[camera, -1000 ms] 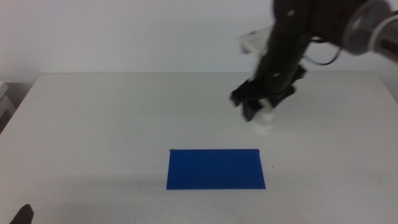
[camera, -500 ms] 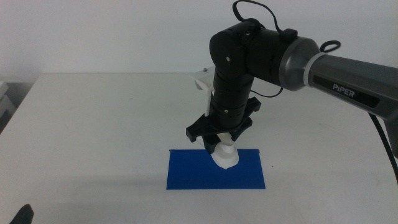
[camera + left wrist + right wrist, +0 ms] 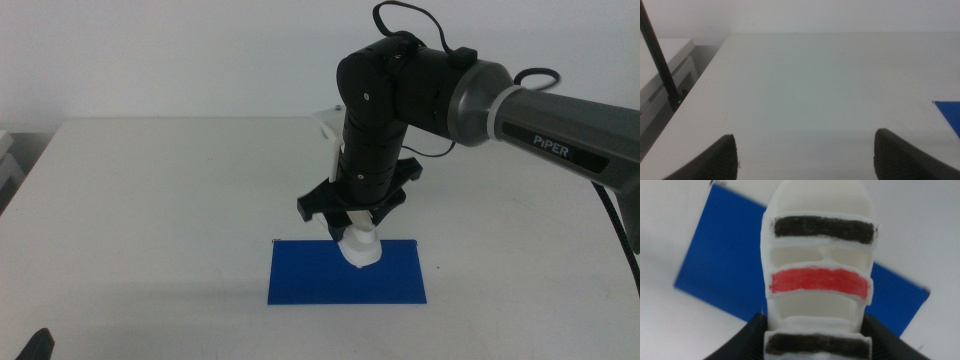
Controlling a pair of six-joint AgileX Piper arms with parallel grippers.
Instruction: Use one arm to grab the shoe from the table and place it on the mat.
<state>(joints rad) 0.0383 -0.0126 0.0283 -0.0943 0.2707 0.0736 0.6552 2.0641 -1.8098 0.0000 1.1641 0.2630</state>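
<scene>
My right gripper needs to put the white shoe, which hangs level over the mat, down on the middle of the dark blue mat (image 3: 335, 268) (image 3: 812, 284).
The right arm (image 3: 420, 90) reaches in from the right, its gripper (image 3: 355, 222) pointing down and shut on the white shoe (image 3: 361, 250). The shoe hangs level over the right half of the dark blue mat (image 3: 310, 275), a few centimetres above its surface. In the right wrist view the shoe (image 3: 820, 255) shows its black and red stripes between the jaws, with the mat (image 3: 725, 265) beneath. The left gripper (image 3: 805, 155) is open and empty above the table's (image 3: 150, 200) front left part; only its tip (image 3: 35, 345) shows in the middle view.
The white table (image 3: 815, 85) ends at its left edge, where a grey-white unit (image 3: 665, 65) and a black pole (image 3: 660, 55) stand. The mat's corner (image 3: 950, 112) shows in the left wrist view.
The right arm carried the shoe from the table's right back area to over the mat. In the last half second it barely moved.
</scene>
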